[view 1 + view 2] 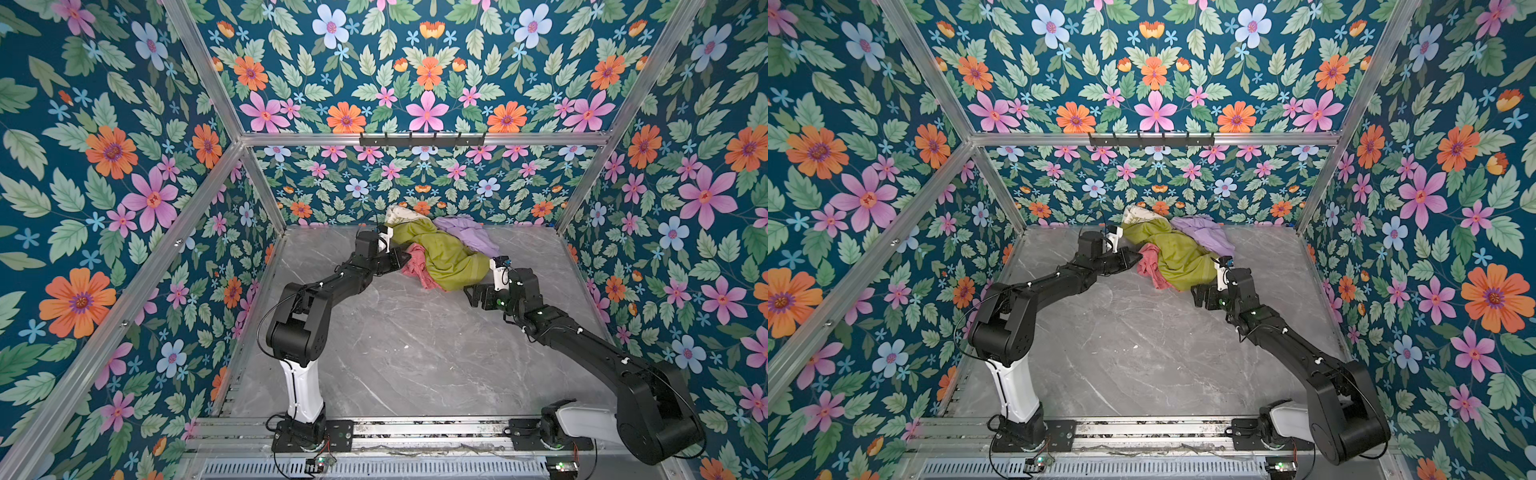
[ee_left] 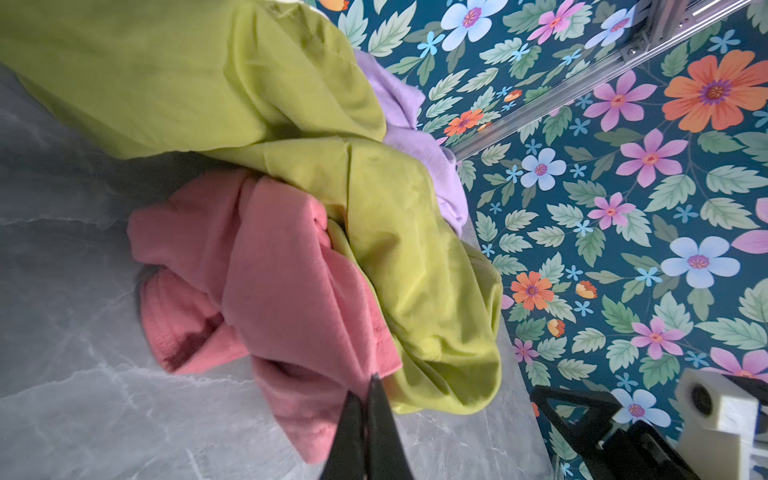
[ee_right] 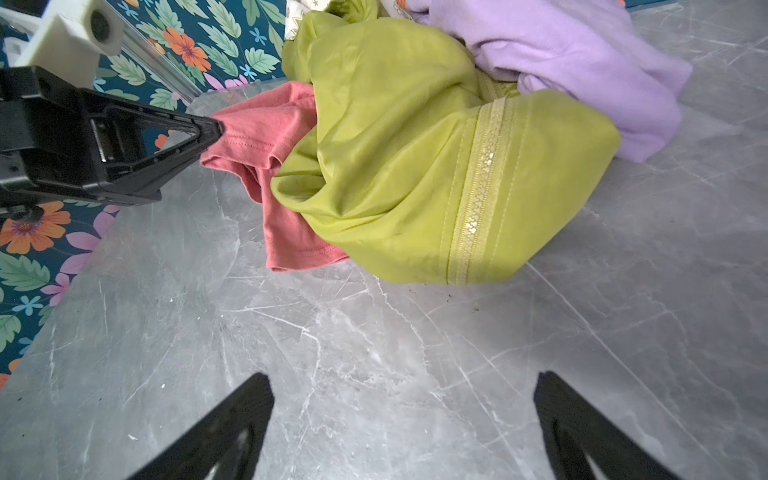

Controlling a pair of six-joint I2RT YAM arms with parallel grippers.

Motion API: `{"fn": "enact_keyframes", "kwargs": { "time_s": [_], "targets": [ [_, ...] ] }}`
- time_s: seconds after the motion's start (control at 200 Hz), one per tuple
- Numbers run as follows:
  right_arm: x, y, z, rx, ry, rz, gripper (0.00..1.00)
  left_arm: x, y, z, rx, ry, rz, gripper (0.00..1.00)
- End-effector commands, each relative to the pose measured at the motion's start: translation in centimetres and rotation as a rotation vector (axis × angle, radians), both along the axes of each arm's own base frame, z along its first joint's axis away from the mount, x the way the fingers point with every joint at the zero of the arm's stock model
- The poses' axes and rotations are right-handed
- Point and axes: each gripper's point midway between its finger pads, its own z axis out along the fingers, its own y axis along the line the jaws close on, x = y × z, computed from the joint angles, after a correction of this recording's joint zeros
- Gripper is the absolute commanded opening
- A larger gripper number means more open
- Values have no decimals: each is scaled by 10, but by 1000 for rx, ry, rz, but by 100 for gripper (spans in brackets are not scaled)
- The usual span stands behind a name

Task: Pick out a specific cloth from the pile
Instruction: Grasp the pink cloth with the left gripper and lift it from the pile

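The salmon-pink cloth's loose near edge [image 1: 433,286] [image 3: 305,264], in front of the olive-green cloth, is the next place my right gripper should go to and close on.
The pile [image 1: 449,253] lies at the back of the table in both top views. The salmon-pink cloth [image 1: 417,268] [image 2: 270,270] pokes out from under the olive-green cloth [image 1: 451,259] [image 3: 395,166] on the pile's left front. My left gripper [image 1: 409,259] [image 2: 370,386] is shut on an edge of the salmon-pink cloth [image 3: 266,137], seen also in the right wrist view, where the left gripper [image 3: 218,126] pinches it. The right gripper [image 1: 476,293] [image 3: 401,378] stands open and empty over bare table, just in front of the pile's right end.
A lilac cloth [image 1: 469,232] and a cream patterned cloth [image 1: 397,214] lie at the pile's back against the floral wall. The grey marble table [image 1: 395,353] is boxed in by aluminium posts [image 1: 582,208]. A black hook rail [image 1: 422,139] hangs on the back wall.
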Motion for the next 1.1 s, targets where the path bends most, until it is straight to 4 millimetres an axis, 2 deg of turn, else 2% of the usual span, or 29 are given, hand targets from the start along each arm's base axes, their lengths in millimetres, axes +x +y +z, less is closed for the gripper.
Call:
{"fn": "enact_keyframes", "kwargs": {
  "time_s": [0.0, 0.425, 1.09],
  "targets": [
    [2, 2, 7, 6, -16, -4, 99, 2, -4, 24, -33, -59, -14, 0],
    [4, 9, 11, 3, -25, 11, 99, -2, -10, 65, -61, -118, -36, 0],
    [4, 11, 13, -3, -30, 15, 99, -10, -9, 104, -73, -184, -33, 0]
  ]
}}
